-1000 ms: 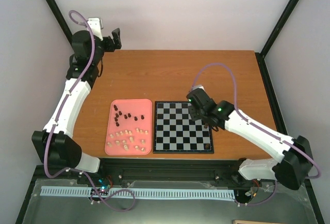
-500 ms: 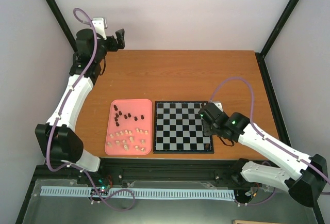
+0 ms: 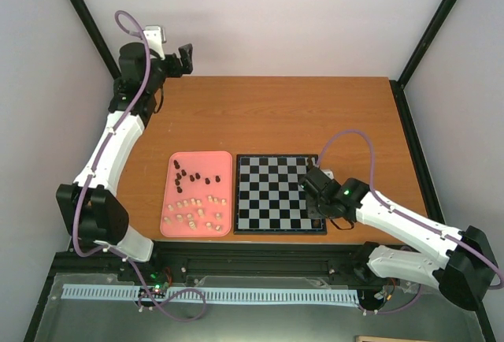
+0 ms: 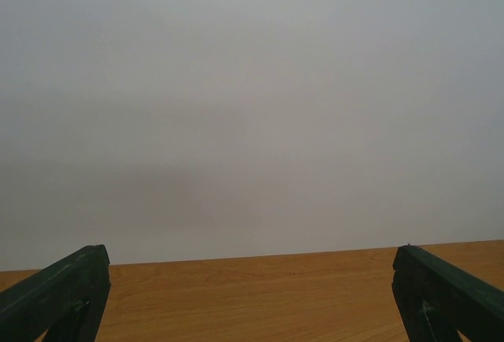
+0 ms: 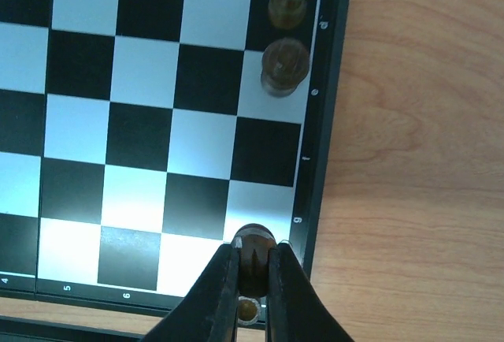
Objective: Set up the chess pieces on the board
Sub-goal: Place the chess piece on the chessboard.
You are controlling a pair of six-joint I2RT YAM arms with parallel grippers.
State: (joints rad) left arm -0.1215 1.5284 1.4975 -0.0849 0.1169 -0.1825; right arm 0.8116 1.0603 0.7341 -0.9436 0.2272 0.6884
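The dark chess piece, now held just above the squares, will stand on the white edge square marked g [image 3: 312,215] [image 5: 258,210], beside the corner piece, once my right gripper lets go of it.
The board [image 3: 268,192] lies right of centre, and its corner [image 5: 142,129] fills the right wrist view. My right gripper [image 5: 254,255] is shut on a dark chess piece [image 5: 254,239] just above the squares by the board's near right corner; from above that gripper [image 3: 316,210] covers the spot. Several dark pieces [image 5: 284,66] stand farther along the same edge column. The other chess pieces lie in the pink tray, dark ones [image 3: 189,175] behind cream ones [image 3: 197,210]. My left gripper [image 3: 185,57] hangs open and empty at the far left, its fingers [image 4: 63,295] wide apart.
The pink tray [image 3: 225,161] sits directly left of the board. Bare wooden table [image 3: 268,113] stretches behind both. Black frame posts [image 3: 83,19] and pale walls close in the sides. The left wrist view faces the back wall [image 4: 252,82].
My right arm has carried the dark piece from the board's far right part to its near right corner. The left arm has only shifted slightly.
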